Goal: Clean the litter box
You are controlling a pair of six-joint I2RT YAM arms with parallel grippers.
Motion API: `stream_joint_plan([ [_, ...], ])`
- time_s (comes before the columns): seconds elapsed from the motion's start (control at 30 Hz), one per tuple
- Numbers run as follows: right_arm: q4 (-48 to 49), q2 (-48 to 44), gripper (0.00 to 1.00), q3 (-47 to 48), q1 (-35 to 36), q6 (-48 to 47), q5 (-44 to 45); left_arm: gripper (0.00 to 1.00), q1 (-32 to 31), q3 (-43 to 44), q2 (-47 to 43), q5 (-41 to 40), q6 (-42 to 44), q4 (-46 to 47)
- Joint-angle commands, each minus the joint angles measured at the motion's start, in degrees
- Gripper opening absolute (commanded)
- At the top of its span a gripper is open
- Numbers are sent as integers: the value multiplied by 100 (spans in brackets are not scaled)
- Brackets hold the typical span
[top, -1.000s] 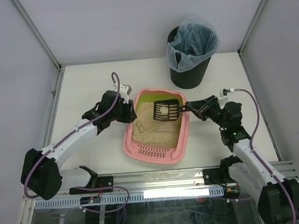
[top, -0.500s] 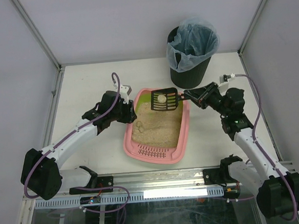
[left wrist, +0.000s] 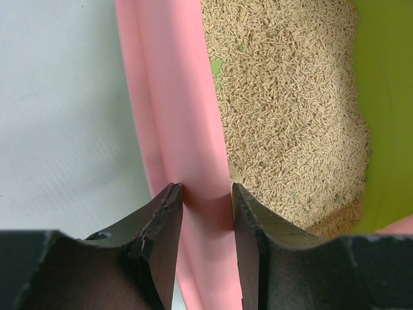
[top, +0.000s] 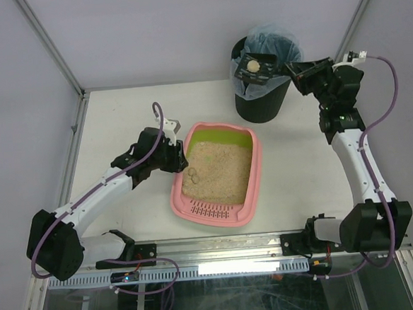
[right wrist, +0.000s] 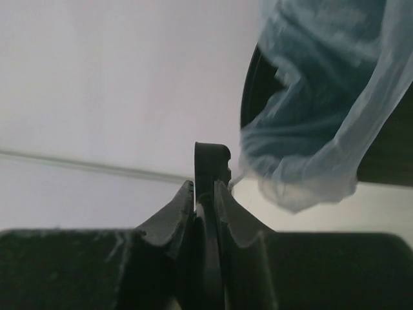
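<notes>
I should use my right gripper to release the black slotted scoop on the beige litter (top: 212, 170) next to the small clumps.
The pink litter box (top: 175, 194) lies mid-table, with beige litter (top: 220, 169) and a lime-green far end. Two small clumps (top: 193, 174) rest in the litter by its left wall. My left gripper (top: 180, 159) is shut on the box's left rim; in the left wrist view the pink rim (left wrist: 174, 97) runs between the fingers of that gripper (left wrist: 206, 194). My right gripper (top: 291, 69) is shut on the handle of the black slotted scoop (top: 251, 68). The scoop hangs over the bin with a pale clump on it. In the right wrist view the handle (right wrist: 211, 158) stands edge-on in the gripper (right wrist: 204, 187).
The black round bin (top: 258, 107) with a bluish bag (right wrist: 316, 123) stands at the back right, behind the litter box. Grey walls close in the white table (top: 119, 118) on three sides. A metal rail with the arm bases runs along the near edge.
My right arm has lifted the scoop and its clump from above the litter box, up and back to over the bin. The left arm has not moved.
</notes>
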Motion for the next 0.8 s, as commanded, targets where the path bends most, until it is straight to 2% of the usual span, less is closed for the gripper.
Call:
stream_joint_plan([
  [0.0,-80,146,0,855,-33,-1288,1584,36,48,-59,-237,263,-23,-200],
  [0.13,-29,489,0,1393,-16,-2792,2285,36,46,-84,-236,313,-35,-200],
  [0.27,-8,1004,0,1916,97,-4524,2407,36,54,-75,-237,295,-26,-200],
  [0.37,303,1244,0,1954,321,-5775,2438,36,63,-84,-212,328,-16,-200],
  [0.4,448,1303,0,1953,392,-5940,2443,36,63,-86,-207,345,-17,-202],
  [0.43,550,1371,0,1980,459,-6557,2495,36,67,-82,-190,356,-17,-200],
  [0.6,773,1675,0,2272,638,-7762,2183,35,72,-77,-177,379,-2,-200],
  [0.77,1269,1534,0,2119,906,-8716,2279,36,89,-72,-175,345,-9,-200],
])
